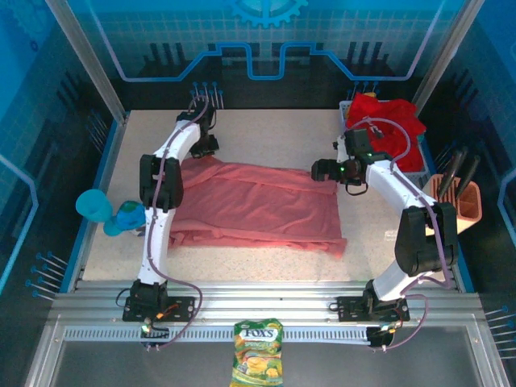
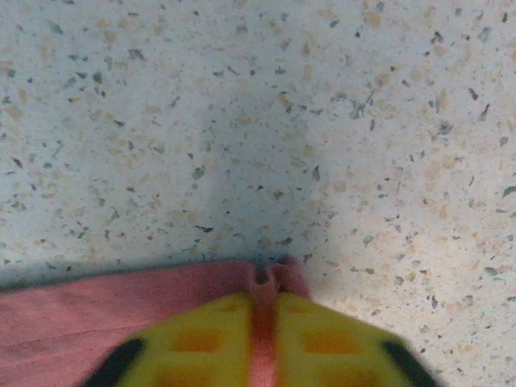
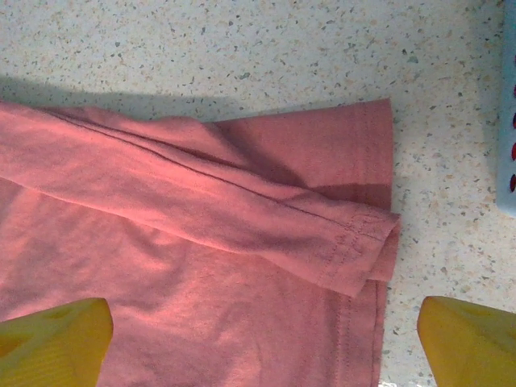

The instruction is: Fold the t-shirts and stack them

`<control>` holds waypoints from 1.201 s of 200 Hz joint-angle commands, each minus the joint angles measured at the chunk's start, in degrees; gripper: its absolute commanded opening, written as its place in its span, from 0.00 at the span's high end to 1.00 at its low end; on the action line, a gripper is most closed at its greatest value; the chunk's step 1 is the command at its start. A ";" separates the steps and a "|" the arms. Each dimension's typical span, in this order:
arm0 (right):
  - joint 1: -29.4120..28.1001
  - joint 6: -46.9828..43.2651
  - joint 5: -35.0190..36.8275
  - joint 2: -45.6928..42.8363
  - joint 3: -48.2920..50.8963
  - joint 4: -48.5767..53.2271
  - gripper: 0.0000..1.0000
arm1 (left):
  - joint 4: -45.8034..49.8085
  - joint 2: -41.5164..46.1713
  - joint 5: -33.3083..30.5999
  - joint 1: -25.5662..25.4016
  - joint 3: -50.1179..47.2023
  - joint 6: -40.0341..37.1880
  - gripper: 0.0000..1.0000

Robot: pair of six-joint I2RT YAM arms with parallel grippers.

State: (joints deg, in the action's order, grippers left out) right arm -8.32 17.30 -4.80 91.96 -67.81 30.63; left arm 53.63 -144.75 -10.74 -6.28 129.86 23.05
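My right gripper will pinch the pink t-shirt's folded-over part, which lies slanted and doubled at the t-shirt's hem, by its loose end [image 3: 363,262] and pull it flat toward me.
A faded salmon-pink t-shirt [image 1: 258,205] lies spread across the middle of the table. My left gripper [image 1: 208,149] is at its far left corner. In the left wrist view its yellow fingers [image 2: 193,343] are shut on a pinched fold of the pink cloth [image 2: 97,310], right at the hem, and the left gripper [image 2: 264,302] is low over the table. My right gripper [image 1: 318,171] hovers over the shirt's far right corner. It stands open [image 3: 262,347], with yellow fingertips [image 3: 52,343] wide apart above a folded-over side edge, at the bottom hem [image 3: 242,210]. Bright red t-shirts [image 1: 385,119] are heaped at the back right.
The red shirts sit in a white mesh basket [image 1: 415,165], whose edge [image 3: 508,121] is just right of my right gripper. A brown holder with dark utensils [image 1: 459,197] stands at the right edge, teal cups [image 1: 101,211] at the left, a candy bag [image 1: 258,363] in front.
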 commanded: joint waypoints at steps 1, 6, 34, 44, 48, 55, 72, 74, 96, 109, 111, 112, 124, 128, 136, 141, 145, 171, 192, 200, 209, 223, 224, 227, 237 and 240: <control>0.85 -0.34 -0.37 -1.80 0.46 1.55 0.02 | 3.25 -0.11 -2.19 -0.43 3.10 -0.53 0.98; 0.91 -0.34 -0.47 -1.77 0.42 1.56 0.02 | 3.32 0.57 -2.45 -0.44 3.09 -0.82 0.99; 0.97 0.42 -0.18 -1.74 0.40 1.62 0.02 | 5.35 5.87 -5.11 -0.64 2.67 -2.58 1.00; 0.97 0.90 0.05 -1.63 0.64 1.28 0.03 | 5.76 8.74 -6.48 -0.95 1.10 -3.34 1.00; 1.01 1.21 0.05 -1.57 0.66 1.25 0.05 | 5.76 9.90 -7.13 -1.13 0.11 -3.63 1.00; 1.07 1.63 -0.11 -1.27 0.60 1.19 0.10 | 5.46 12.23 -8.49 -1.39 -2.05 -4.17 1.00; 1.15 2.89 1.58 -0.09 -0.04 2.01 0.22 | 3.72 17.93 -10.21 -1.80 -8.38 -4.77 1.00; 1.08 3.09 1.99 0.06 -0.08 2.05 0.24 | 3.47 18.52 -10.29 -1.80 -9.18 -4.79 1.00; 2.58 6.03 3.97 1.47 -0.09 2.65 0.45 | 0.77 24.88 -9.92 -1.89 -16.62 -4.59 1.00; 3.39 6.71 4.28 2.90 -0.42 3.11 0.48 | 0.44 27.34 -9.75 -2.21 -19.47 -4.59 1.00; 3.48 6.74 4.23 3.08 -0.51 3.23 0.49 | 0.36 27.77 -9.76 -2.30 -19.95 -4.63 1.00; 3.48 6.76 4.16 3.19 -0.58 3.26 0.49 | 0.31 27.94 -9.79 -2.36 -20.15 -4.66 1.00; 3.65 6.56 3.93 5.26 -1.58 3.78 0.50 | -0.16 30.12 -10.04 -3.16 -22.50 -4.89 1.00; 3.66 6.47 3.98 6.01 -2.02 3.98 0.51 | -0.35 30.76 -10.22 -3.41 -23.38 -4.94 1.00; 3.83 6.37 3.80 7.31 -2.74 4.04 0.53 | -0.87 31.99 -10.43 -3.92 -25.14 -5.04 1.00; 3.85 6.41 3.14 8.12 -2.99 3.74 0.57 | -1.20 32.65 -10.47 -4.15 -26.14 -5.05 1.00; 3.92 6.43 2.52 8.65 -3.15 3.43 0.60 | -1.47 33.19 -10.63 -4.29 -26.98 -5.02 1.00; 3.83 7.64 -0.38 10.81 -3.56 1.43 0.70 | -3.34 35.82 -10.44 -5.15 -31.68 -4.32 1.00; 3.50 8.17 -1.35 11.12 -3.33 -0.35 0.70 | -4.39 37.35 -11.40 -6.23 -34.39 -4.22 1.00; 3.36 8.32 -1.53 11.79 -3.83 -0.33 0.70 | -4.63 37.65 -11.47 -6.37 -34.99 -4.11 1.00; 3.25 8.19 -1.70 12.66 -4.39 -0.31 0.70 | -4.57 37.72 -11.67 -6.54 -35.36 -4.06 1.00; 3.19 8.35 -1.89 13.69 -5.00 -0.48 0.71 | -4.75 38.04 -11.89 -6.80 -35.95 -4.14 1.00; 3.19 8.36 -1.93 13.68 -5.02 -0.53 0.71 | -4.75 38.09 -11.91 -6.81 -35.97 -4.14 1.00; 3.10 8.40 -2.04 13.85 -5.10 -0.63 0.71 | -4.88 38.13 -11.91 -6.88 -36.06 -4.15 1.00; 2.93 8.59 -2.14 14.34 -5.30 -0.84 0.71 | -4.86 38.35 -12.11 -6.88 -36.30 -4.15 1.00; 2.93 8.67 -2.22 14.44 -5.38 -0.72 0.71 | -4.85 38.44 -12.17 -6.89 -36.41 -4.14 1.00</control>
State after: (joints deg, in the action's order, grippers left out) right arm -4.93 24.77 -5.28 104.44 -71.64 30.44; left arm 50.09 -109.34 -21.17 -12.82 94.54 19.14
